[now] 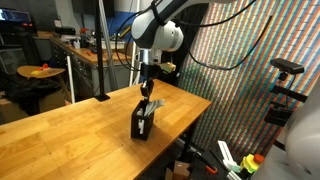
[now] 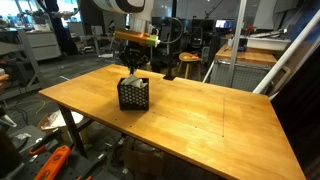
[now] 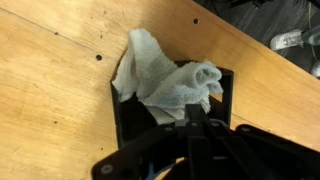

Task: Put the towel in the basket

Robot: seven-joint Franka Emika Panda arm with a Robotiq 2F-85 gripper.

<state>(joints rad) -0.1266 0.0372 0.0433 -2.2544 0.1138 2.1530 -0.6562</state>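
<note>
My gripper will let go of the towel's near edge, rise, and take the towel's raised fold [image 3: 203,77] to pull the corner in, as the towel's corner hangs over the basket's rim.
A white towel [image 3: 165,78] lies crumpled in the mouth of a black mesh basket [image 3: 228,92]. The basket stands on the wooden table in both exterior views [image 1: 142,126] [image 2: 133,96]. My gripper [image 3: 190,122] hangs straight over the basket [image 1: 147,92] [image 2: 133,70]. Its fingers are closed together on the towel's near edge. In an exterior view a bit of the towel [image 1: 151,106] shows between the fingers and the basket's top.
The wooden table [image 2: 220,110] spreads wide around the basket, which stands near one edge [image 1: 170,135]. A white pole [image 1: 103,50] stands at the table's far side. Stools, benches and cables lie beyond the table.
</note>
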